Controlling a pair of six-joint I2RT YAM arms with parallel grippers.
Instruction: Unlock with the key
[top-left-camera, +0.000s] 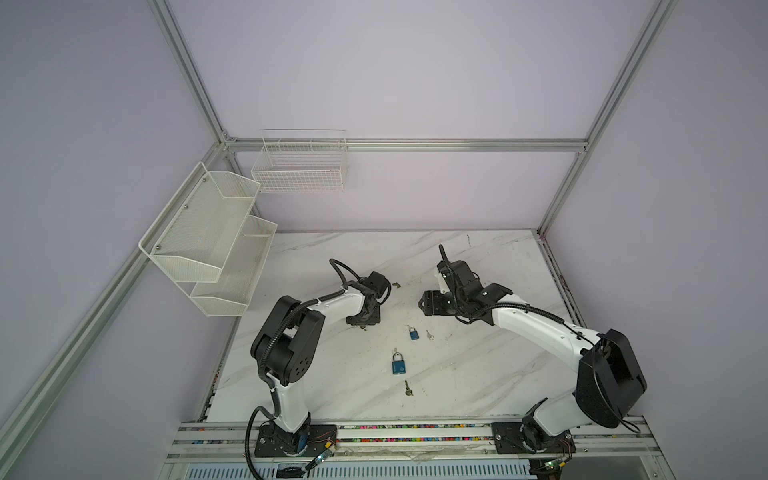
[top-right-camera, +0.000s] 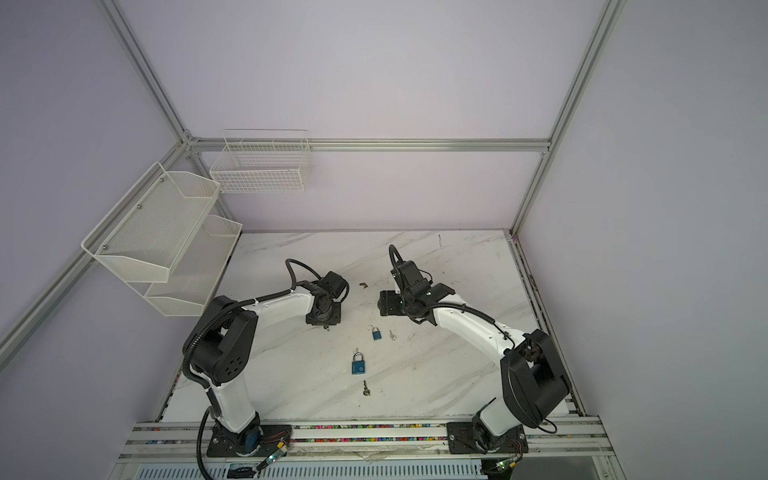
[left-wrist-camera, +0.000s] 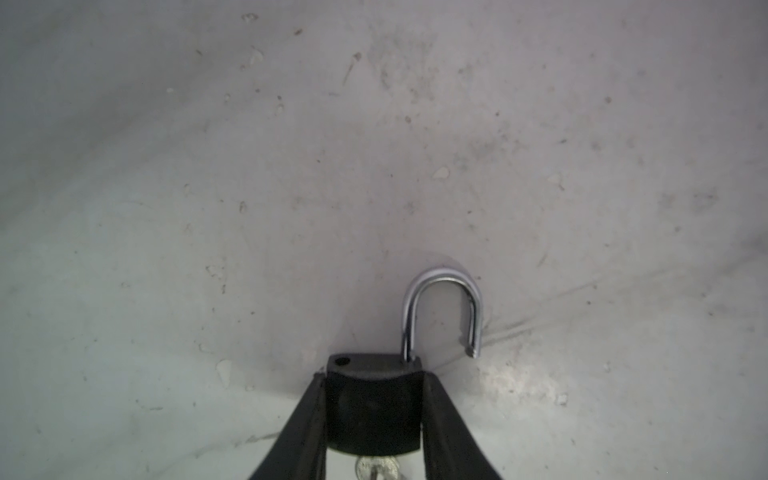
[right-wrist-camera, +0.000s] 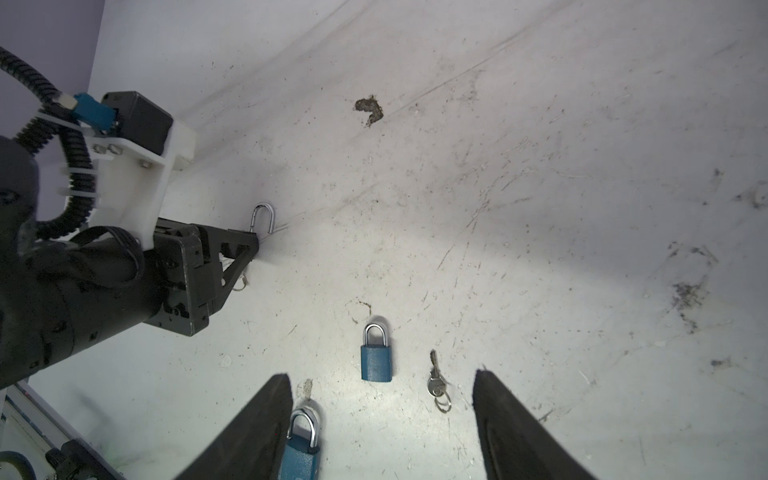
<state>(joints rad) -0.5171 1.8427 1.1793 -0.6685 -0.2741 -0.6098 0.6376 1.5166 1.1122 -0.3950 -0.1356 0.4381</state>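
My right gripper should move next to the loose key that lies beside the small blue padlock, and then it should close on the key's head (top-left-camera: 430, 336) (right-wrist-camera: 436, 387).
My left gripper (left-wrist-camera: 372, 374) is shut on a black padlock (left-wrist-camera: 374, 411), one finger pressed against each side of its body. The steel shackle (left-wrist-camera: 440, 286) is sprung open, its free end clear of the body. A silver key (left-wrist-camera: 376, 467) sticks out of the lock's underside. In both top views the left gripper (top-left-camera: 363, 322) points down, low over the marble table (top-left-camera: 478, 374). The right wrist view shows the same shackle (right-wrist-camera: 264, 216) past the left fingers (right-wrist-camera: 245, 249). My right gripper (right-wrist-camera: 381, 374) is open and empty, hovering above the table, right of the left one (top-right-camera: 384, 303).
A small blue padlock (top-left-camera: 413, 333) lies shut beside a loose key (top-left-camera: 429, 334). A larger blue padlock (top-left-camera: 397, 364) lies nearer the front with a key (top-left-camera: 408, 387) below it. A dark chipped mark in the tabletop (top-left-camera: 397, 285) lies farther back. White mesh shelves (top-left-camera: 208, 249) hang at the left.
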